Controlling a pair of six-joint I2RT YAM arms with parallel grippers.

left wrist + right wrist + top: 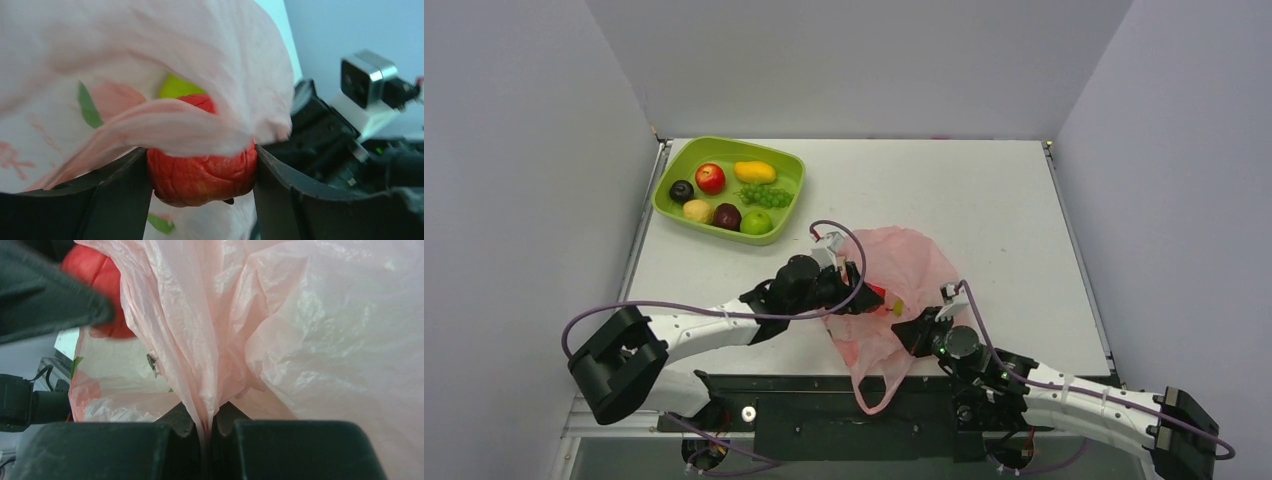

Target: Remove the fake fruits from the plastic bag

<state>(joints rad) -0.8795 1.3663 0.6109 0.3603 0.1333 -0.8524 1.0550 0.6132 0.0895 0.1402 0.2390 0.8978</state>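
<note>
The robot's left gripper needs to release the wrinkled red fruit in the lime-green tray [790, 177], between the mango and the rim of the tray.
The pink plastic bag [904, 265] lies crumpled at the table's middle front. My left gripper [869, 297] is at the bag's mouth, shut on a red fruit [200, 172] whose skin is wrinkled by the squeeze; a fold of bag film drapes over its top. A yellow-green fruit [177, 87] sits behind it inside the bag [150, 50] and also shows in the top view [897, 306]. My right gripper [924, 325] is shut on a gathered fold of the bag [207, 410] at its near right edge. The red fruit shows in the right wrist view [100, 275].
A lime-green tray [674, 165] at the back left holds a dark plum [682, 191], red apple [710, 178], mango [755, 172], grapes [766, 196], lemon [698, 211], dark red apple [727, 216] and green apple [756, 222]. The bag's loop handle [876, 395] hangs over the table's front edge.
</note>
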